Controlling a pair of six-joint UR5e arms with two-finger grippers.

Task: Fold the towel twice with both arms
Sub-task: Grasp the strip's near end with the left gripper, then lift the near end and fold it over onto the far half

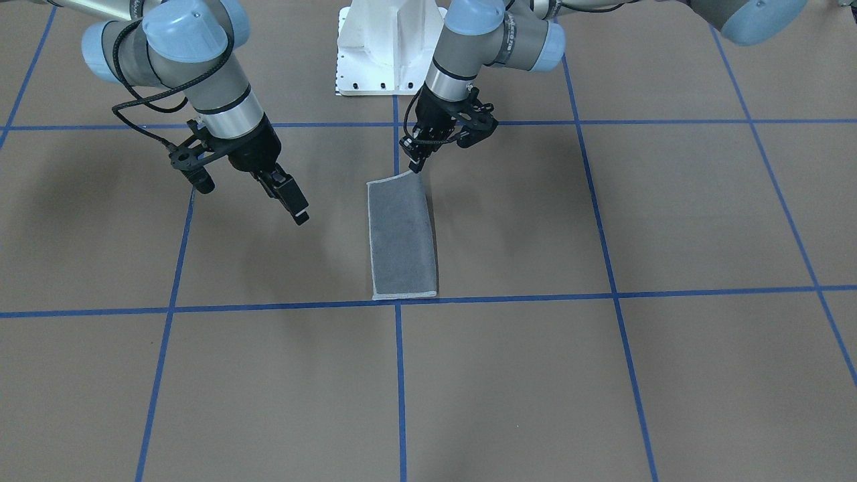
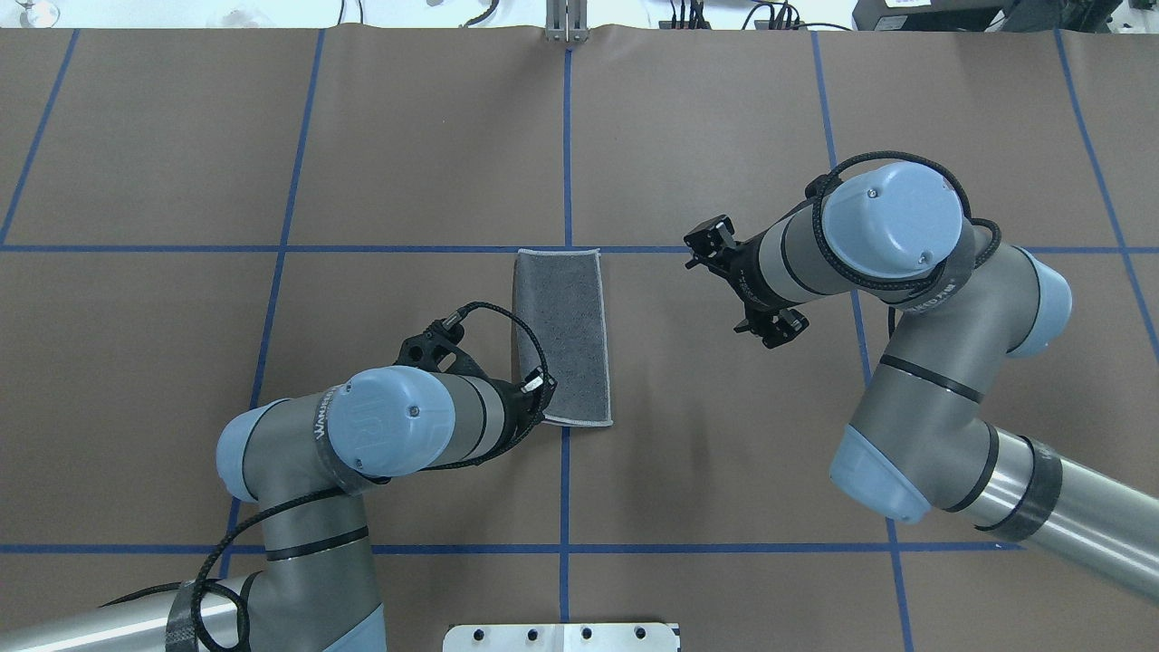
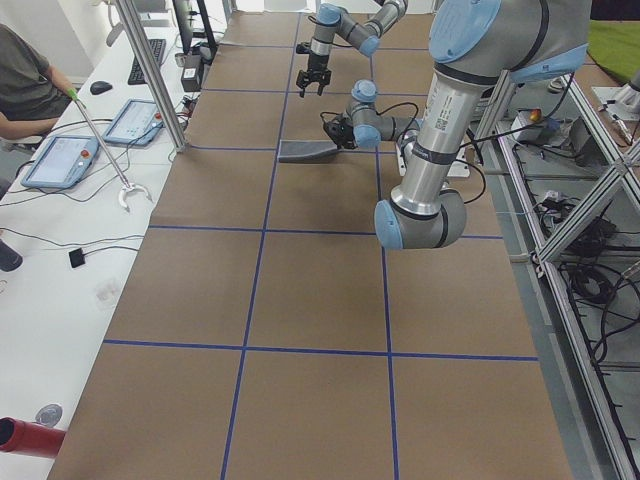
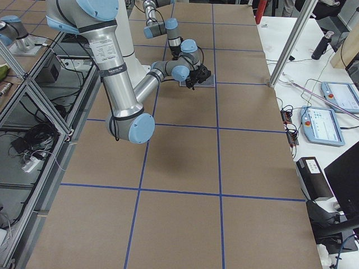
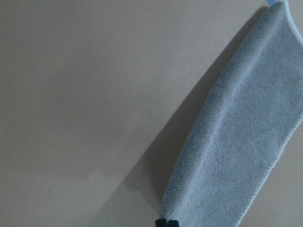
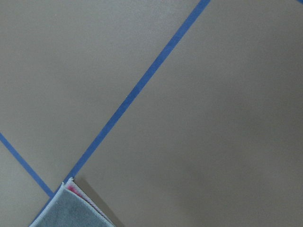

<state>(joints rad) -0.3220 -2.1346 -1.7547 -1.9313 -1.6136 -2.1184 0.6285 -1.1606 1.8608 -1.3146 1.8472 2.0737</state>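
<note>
Next, I let go of the towel's raised end, now held near the table's middle, with my left gripper over the blue tape crossing at the towel's far end (image 1: 394, 306).
The towel (image 1: 402, 234) lies folded into a narrow strip, grey face up, near the table's middle (image 2: 561, 326). A little pink shows between its layers in the right wrist view (image 6: 71, 208). My left gripper (image 1: 416, 164) is shut on the strip's corner nearest the robot (image 2: 541, 388) and holds that end slightly raised. In the left wrist view its tips (image 5: 166, 222) pinch the towel's edge (image 5: 236, 142). My right gripper (image 1: 298, 211) hangs above the table beside the towel, apart from it, empty and seemingly open. No fingers show in the right wrist view.
The white pedestal base (image 1: 388, 47) stands at the robot's side of the table. Blue tape lines (image 1: 398, 375) grid the brown table top. A side desk with tablets (image 3: 60, 160) and a seated person (image 3: 20, 80) lies beyond the table's far edge.
</note>
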